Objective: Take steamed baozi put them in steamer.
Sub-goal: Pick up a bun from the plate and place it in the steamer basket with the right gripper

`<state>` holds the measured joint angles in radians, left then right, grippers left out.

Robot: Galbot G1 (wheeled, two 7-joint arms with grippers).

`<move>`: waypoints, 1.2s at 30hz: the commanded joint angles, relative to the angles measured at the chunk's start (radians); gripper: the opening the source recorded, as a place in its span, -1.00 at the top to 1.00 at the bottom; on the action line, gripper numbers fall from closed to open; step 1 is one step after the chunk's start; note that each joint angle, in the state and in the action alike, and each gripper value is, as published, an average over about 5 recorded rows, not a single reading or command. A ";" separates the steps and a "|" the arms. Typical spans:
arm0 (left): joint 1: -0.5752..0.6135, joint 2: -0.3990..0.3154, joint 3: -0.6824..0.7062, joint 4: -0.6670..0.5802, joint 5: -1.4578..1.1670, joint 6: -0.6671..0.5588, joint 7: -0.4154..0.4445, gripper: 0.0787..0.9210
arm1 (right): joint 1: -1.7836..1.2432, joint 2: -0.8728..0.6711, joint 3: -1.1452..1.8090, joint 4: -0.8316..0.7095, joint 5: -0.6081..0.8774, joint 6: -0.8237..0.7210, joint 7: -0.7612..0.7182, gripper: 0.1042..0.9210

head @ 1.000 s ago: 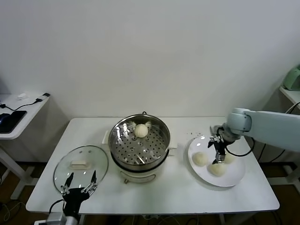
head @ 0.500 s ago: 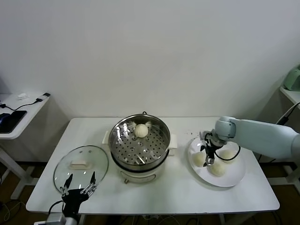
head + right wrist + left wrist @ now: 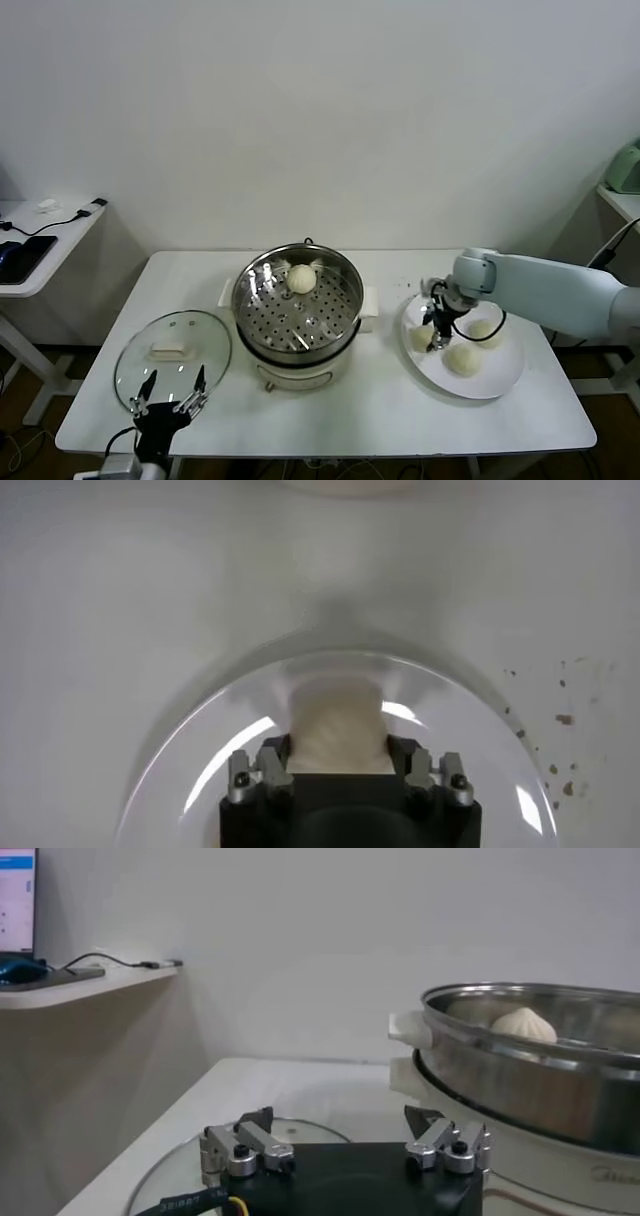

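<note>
The baozi in my right gripper needs to be let go on the steamer's tray [image 3: 265,304] between the other baozi and the glass lid.
One steamed baozi [image 3: 301,278] lies on the perforated tray of the steel steamer [image 3: 252,305] at mid-table; the left wrist view shows this baozi [image 3: 525,1025] over the steamer's rim [image 3: 520,1063]. Three more baozi sit on a white plate [image 3: 493,380] to the right. My right gripper [image 3: 434,331] is down over the plate's left baozi [image 3: 420,339]. In the right wrist view the baozi [image 3: 338,728] fills the gap of the right gripper [image 3: 338,762], both fingers against its sides. My left gripper [image 3: 170,393] stands open at the table's front left.
A round glass lid [image 3: 172,350] with a white knob lies flat left of the steamer, just beyond the left gripper [image 3: 345,1138]. A side table with a phone and cable [image 3: 30,250] stands at far left. Crumbs dot the table near the plate [image 3: 200,770].
The right gripper moved left across the plate, from the middle baozi to the left one, and closed in on it. The left arm stayed still.
</note>
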<state>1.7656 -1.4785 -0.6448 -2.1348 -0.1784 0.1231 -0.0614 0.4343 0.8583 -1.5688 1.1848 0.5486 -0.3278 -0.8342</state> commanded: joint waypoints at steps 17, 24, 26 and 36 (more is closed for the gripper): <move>-0.006 0.013 0.012 -0.041 -0.006 0.020 0.001 -0.77 | 0.775 0.245 -0.198 0.377 0.605 -0.134 0.009 -0.34; -0.010 0.018 0.015 -0.046 -0.004 0.016 0.002 -0.77 | 0.640 0.501 -0.086 0.327 0.699 -0.217 0.120 -0.34; -0.012 0.017 0.015 -0.045 -0.003 0.014 0.001 -0.77 | 0.581 0.551 -0.081 0.287 0.686 -0.226 0.142 -0.34; -0.009 0.015 0.014 -0.048 -0.001 0.006 0.000 -0.77 | 0.323 0.723 -0.080 0.015 0.545 -0.244 0.187 -0.34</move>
<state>1.7544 -1.4644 -0.6299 -2.1823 -0.1798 0.1309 -0.0612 0.8818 1.4237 -1.6699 1.3293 1.1012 -0.5380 -0.6929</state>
